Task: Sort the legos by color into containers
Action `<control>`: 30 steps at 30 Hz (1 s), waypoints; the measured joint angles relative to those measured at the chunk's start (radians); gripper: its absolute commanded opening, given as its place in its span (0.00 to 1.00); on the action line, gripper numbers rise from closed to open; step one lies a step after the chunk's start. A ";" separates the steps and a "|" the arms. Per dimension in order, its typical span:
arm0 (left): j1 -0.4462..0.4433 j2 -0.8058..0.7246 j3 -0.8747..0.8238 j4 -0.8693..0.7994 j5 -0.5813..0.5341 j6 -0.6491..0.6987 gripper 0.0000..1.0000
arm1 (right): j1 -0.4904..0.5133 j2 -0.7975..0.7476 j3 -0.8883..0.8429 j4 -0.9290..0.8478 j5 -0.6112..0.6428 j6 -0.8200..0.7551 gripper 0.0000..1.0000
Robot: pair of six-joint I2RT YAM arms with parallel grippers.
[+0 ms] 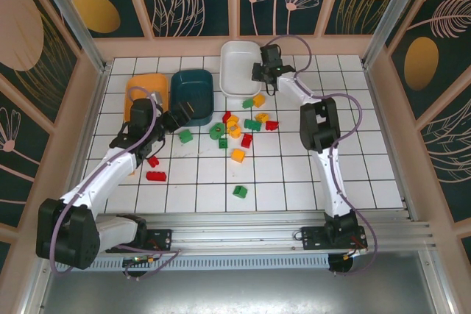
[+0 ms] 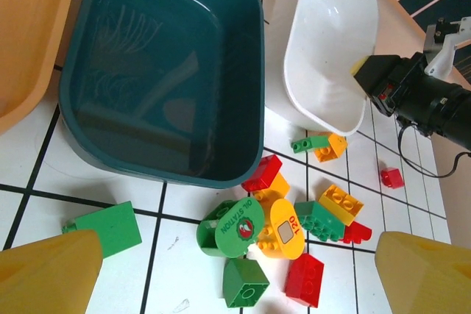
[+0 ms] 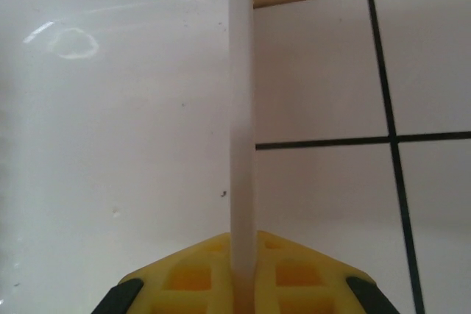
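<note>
The robot's right gripper needs to set the white tray down on the tiles snug [image 1: 235, 89] against the teal tray, close to the legos.
Legos [image 1: 235, 130] in red, green and yellow lie scattered on the tiled floor in front of three containers: an orange tray [image 1: 143, 86], a dark teal tray [image 1: 193, 90] and a white tray [image 1: 237, 71]. My left gripper [image 1: 179, 119] hovers open by the teal tray's near corner. In the left wrist view its wide-apart gripper [image 2: 235, 277] frames a round green piece [image 2: 232, 227], a yellow oval piece [image 2: 285, 229], a green brick [image 2: 245, 283] and a red brick [image 2: 304, 279]. My right gripper [image 1: 263, 73] is shut on the white tray's right rim [image 3: 240, 108], which runs between its gripper [image 3: 241, 277].
Two red bricks [image 1: 155, 176] lie beside the left arm's forearm, and a lone green brick [image 1: 240, 191] sits nearer the front. A flat green piece [image 2: 110, 227] lies left of the cluster. The teal tray [image 2: 162, 71] holds nothing. Wooden walls [image 1: 96, 79] enclose the floor.
</note>
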 measured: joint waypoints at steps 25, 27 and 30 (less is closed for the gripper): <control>0.000 -0.026 0.002 -0.008 0.017 0.000 0.94 | 0.097 -0.208 -0.314 -0.054 0.064 0.036 0.29; 0.000 -0.026 0.002 -0.009 0.017 0.000 0.94 | 0.096 -0.206 -0.309 -0.056 0.064 0.050 0.40; 0.000 -0.026 0.002 -0.010 0.016 0.000 0.94 | 0.093 -0.219 -0.339 -0.044 0.046 0.051 0.46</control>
